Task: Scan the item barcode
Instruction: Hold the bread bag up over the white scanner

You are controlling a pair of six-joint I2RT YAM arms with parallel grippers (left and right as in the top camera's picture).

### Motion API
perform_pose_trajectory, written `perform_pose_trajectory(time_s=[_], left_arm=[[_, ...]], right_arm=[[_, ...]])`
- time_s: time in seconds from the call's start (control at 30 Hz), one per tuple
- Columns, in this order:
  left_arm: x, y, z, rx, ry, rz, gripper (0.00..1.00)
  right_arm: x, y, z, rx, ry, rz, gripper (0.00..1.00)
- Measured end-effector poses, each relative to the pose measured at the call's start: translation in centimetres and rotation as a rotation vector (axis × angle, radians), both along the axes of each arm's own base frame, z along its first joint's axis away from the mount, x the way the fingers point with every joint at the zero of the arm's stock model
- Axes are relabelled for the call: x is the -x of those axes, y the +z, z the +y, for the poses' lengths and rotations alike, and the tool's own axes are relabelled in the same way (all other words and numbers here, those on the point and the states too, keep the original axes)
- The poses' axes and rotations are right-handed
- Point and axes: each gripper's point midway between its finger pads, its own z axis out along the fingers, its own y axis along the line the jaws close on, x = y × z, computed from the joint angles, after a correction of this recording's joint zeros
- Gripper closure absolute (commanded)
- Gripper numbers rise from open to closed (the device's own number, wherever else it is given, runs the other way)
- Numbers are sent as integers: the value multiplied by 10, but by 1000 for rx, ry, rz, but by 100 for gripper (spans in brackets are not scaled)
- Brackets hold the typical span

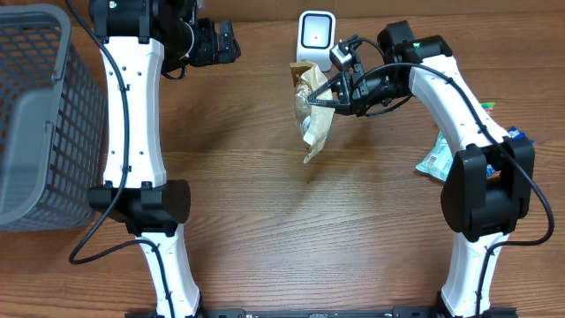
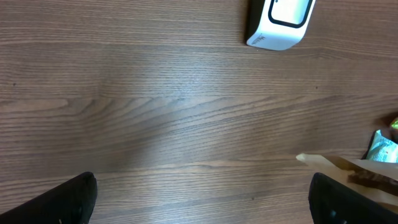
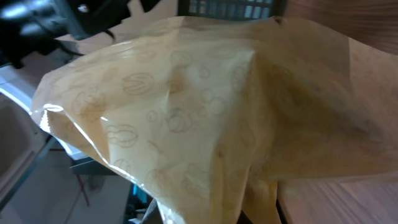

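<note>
Next, my right gripper lets go of the tan bag on the bare wood (image 1: 352, 155) in front of the scanner, toward the green packet.
The item, a tan printed snack bag (image 1: 313, 119), hangs above the table just in front of the white barcode scanner (image 1: 316, 34). My right gripper (image 1: 330, 95) is shut on the bag's upper part from the right. The bag (image 3: 205, 112) fills the right wrist view and hides the fingers; no barcode shows on it. My left gripper (image 1: 231, 41) stands open and holds nothing at the back of the table, left of the scanner. In the left wrist view its dark fingertips (image 2: 68, 202) are wide apart over bare wood, with the scanner (image 2: 280, 22) ahead and the bag's tip (image 2: 348, 167) at right.
A grey mesh basket (image 1: 35, 115) stands at the left edge of the table. A green packet (image 1: 437, 161) lies at the right beside the right arm, and the same packet (image 2: 382, 148) shows at the right edge of the left wrist view.
</note>
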Motion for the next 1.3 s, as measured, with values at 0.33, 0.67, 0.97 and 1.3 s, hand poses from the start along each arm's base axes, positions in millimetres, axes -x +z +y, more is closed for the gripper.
perform_pose_trajectory(time_s=[0.33, 0.67, 0.97, 1.3], left_arm=[[0, 0, 0, 0, 0, 0, 1], [0, 0, 0, 0, 0, 0, 0], [0, 0, 0, 0, 0, 0, 0], [0, 0, 0, 0, 0, 0, 0]], right_arm=[[-34, 35, -26, -29, -77, 42, 97], [-45, 171, -40, -82, -106, -175, 96], [-2, 220, -45, -114, -98, -388, 97], [19, 218, -47, -152, -83, -657, 97]])
